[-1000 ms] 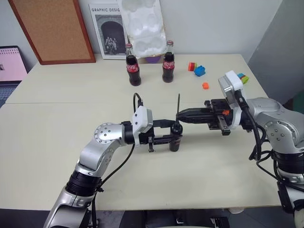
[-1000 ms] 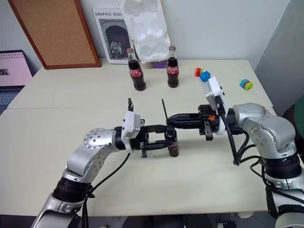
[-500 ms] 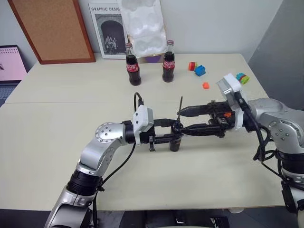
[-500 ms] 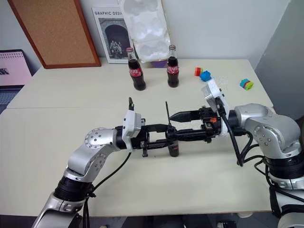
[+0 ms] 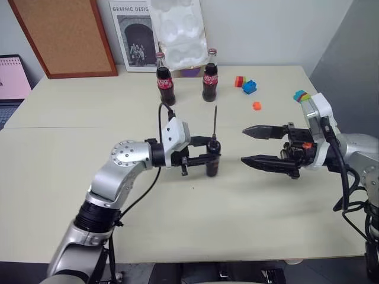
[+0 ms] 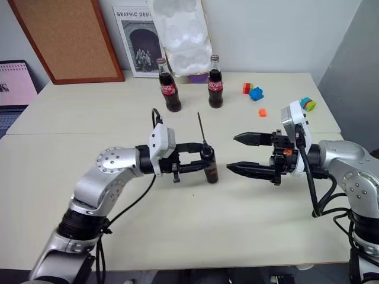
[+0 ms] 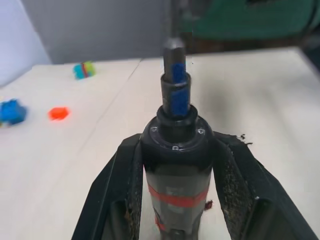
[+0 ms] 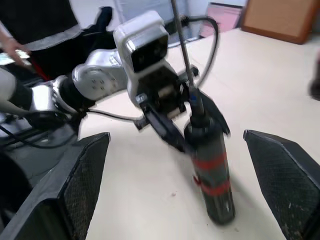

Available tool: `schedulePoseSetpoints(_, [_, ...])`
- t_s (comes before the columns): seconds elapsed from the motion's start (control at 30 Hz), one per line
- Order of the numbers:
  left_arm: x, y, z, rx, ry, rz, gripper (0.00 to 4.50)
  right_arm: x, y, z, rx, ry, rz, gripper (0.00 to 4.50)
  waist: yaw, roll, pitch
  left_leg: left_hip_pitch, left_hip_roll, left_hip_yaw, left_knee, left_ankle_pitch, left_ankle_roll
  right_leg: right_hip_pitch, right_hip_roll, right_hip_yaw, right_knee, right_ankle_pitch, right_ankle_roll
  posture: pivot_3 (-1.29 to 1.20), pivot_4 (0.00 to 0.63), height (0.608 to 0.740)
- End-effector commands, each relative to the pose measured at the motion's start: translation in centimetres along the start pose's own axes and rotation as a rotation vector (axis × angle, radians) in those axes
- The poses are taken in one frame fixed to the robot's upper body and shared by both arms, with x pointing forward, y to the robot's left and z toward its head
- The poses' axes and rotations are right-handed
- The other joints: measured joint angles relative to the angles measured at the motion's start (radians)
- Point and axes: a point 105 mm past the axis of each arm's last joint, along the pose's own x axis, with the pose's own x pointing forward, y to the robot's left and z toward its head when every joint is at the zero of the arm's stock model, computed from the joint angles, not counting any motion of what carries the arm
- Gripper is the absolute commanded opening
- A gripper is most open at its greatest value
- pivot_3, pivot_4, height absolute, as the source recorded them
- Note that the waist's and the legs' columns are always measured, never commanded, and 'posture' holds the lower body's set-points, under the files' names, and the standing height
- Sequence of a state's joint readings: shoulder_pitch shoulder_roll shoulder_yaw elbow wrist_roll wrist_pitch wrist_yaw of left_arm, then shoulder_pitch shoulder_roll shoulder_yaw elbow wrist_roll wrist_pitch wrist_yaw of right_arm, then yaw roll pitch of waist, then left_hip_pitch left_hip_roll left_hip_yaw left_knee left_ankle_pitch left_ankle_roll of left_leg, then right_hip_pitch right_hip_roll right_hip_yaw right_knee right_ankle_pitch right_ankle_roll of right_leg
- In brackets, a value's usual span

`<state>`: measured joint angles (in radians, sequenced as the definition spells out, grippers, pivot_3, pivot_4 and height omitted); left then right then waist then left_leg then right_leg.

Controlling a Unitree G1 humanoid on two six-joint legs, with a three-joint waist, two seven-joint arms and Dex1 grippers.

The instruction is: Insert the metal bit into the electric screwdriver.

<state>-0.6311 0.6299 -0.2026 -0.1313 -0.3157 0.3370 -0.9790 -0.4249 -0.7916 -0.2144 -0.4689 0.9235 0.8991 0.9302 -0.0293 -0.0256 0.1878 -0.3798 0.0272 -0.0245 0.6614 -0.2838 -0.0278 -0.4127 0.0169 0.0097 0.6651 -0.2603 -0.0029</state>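
Observation:
My left gripper should lay the electric screwdriver flat on the bare table (image 5: 202,147) in front of the cola bottles and let go of it.
My left gripper (image 5: 204,157) is shut on the electric screwdriver (image 5: 212,164), a black pen-shaped tool with red bands (image 7: 176,200) and a blue tip (image 7: 175,89), held upright near the table's middle. The thin metal bit (image 5: 214,121) stands straight up out of that tip. My right gripper (image 5: 243,145) is open, level with the screwdriver and a short way to its right, with nothing between its fingers (image 8: 85,180). The right wrist view shows the screwdriver (image 8: 210,165) and bit (image 8: 181,40) ahead of those spread fingers.
Two cola bottles (image 5: 163,80) (image 5: 209,77) stand behind the screwdriver. Coloured blocks (image 5: 247,87) (image 5: 256,106) (image 5: 301,95) lie at the back right. A cork board (image 5: 65,35), a poster and white foam lean on the wall. A person (image 8: 40,30) is beyond the table's near side.
My right gripper opened, let go of the bit and drew back to the right. The bit stays upright in the screwdriver, which my left gripper shifted slightly left and towards the back.

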Motion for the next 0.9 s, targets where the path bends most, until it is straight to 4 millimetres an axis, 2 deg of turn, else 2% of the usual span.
schedulePoseSetpoints(0.03, [-2.6, 5.0, -2.0, 0.234, 0.295, 0.141, 1.63, -1.1, -0.1, 1.2, -0.145, 0.014, -0.141, 4.5, -0.003, 0.001, 0.001, 0.0, 0.0, 0.0, 0.0, 0.0, 0.0, 0.0, 0.0, 0.0, 0.0, 0.0, 0.0, 0.0, 0.15, 0.74])
schedulePoseSetpoints(0.1, [-2.4, 5.4, -3.1, 0.293, 0.369, 0.099, 1.63, -1.2, 0.1, 1.1, -0.183, 0.031, -0.168, 4.5, -0.003, 0.001, 0.0, 0.0, 0.0, 0.001, -0.001, 0.0, 0.0, -0.001, 0.001, 0.002, 0.0, 0.001, -0.001, 0.0, 0.15, 0.74])
schedulePoseSetpoints(0.2, [-1.0, 5.6, -4.4, 0.369, 0.431, 0.024, 1.63, -1.1, 0.7, 0.7, -0.248, 0.106, -0.187, 4.5, 0.006, 0.002, 0.0, -0.002, 0.001, 0.002, -0.001, 0.0, 0.0, -0.002, 0.001, 0.002, -0.002, 0.0, -0.001, 0.0, 0.15, 0.74])
schedulePoseSetpoints(0.4, [2.7, 3.9, -6.7, 0.413, 0.46, -0.147, 1.63, -0.9, 1.0, -0.6, -0.303, 0.23, -0.225, 4.5, 0.016, 0.001, 0.0, -0.003, -0.001, 0.005, 0.001, 0.0, 0.0, -0.002, 0.0, 0.006, -0.002, 0.001, 0.001, 0.0, 0.15, 0.74])
schedulePoseSetpoints(0.5, [4.0, 2.9, -8.1, 0.428, 0.483, -0.213, 1.63, -1.7, 0.5, -2.1, -0.313, 0.342, -0.267, 4.5, 0.005, 0.002, 0.0, -0.002, -0.001, 0.007, 0.001, 0.0, 0.0, -0.002, 0.0, 0.007, -0.002, 0.001, 0.002, 0.0, 0.15, 0.74])
schedulePoseSetpoints(0.7, [5.4, 1.9, -9.4, 0.41, 0.494, -0.261, 1.63, -2.3, 0.0, -3.1, -0.3, 0.397, -0.295, 4.5, -0.01, 0.002, 0.0, -0.003, 0.0, 0.01, 0.0, 0.0, 0.0, -0.003, 0.005, 0.009, -0.002, 0.001, 0.001, 0.0, 0.15, 0.74])
schedulePoseSetpoints(0.87, [5.6, 1.3, -9.8, 0.41, 0.508, -0.307, 1.63, -2.3, -0.3, -3.2, -0.301, 0.403, -0.297, 4.5, -0.009, 0.002, 0.0, -0.002, 0.001, 0.009, -0.001, 0.0, 0.0, -0.003, 0.006, 0.008, -0.002, 0.001, 0.001, 0.0, 0.15, 0.74])
schedulePoseSetpoints(0.9, [5.5, 1.1, -9.9, 0.412, 0.512, -0.316, 1.98, -2.3, -0.3, -3.3, -0.301, 0.404, -0.297, 4.5, -0.009, 0.002, 0.0, -0.002, 0.001, 0.009, 0.0, 0.0, 0.0, -0.003, 0.006, 0.009, -0.002, 0.001, 0.001, 0.0, 0.15, 0.74])
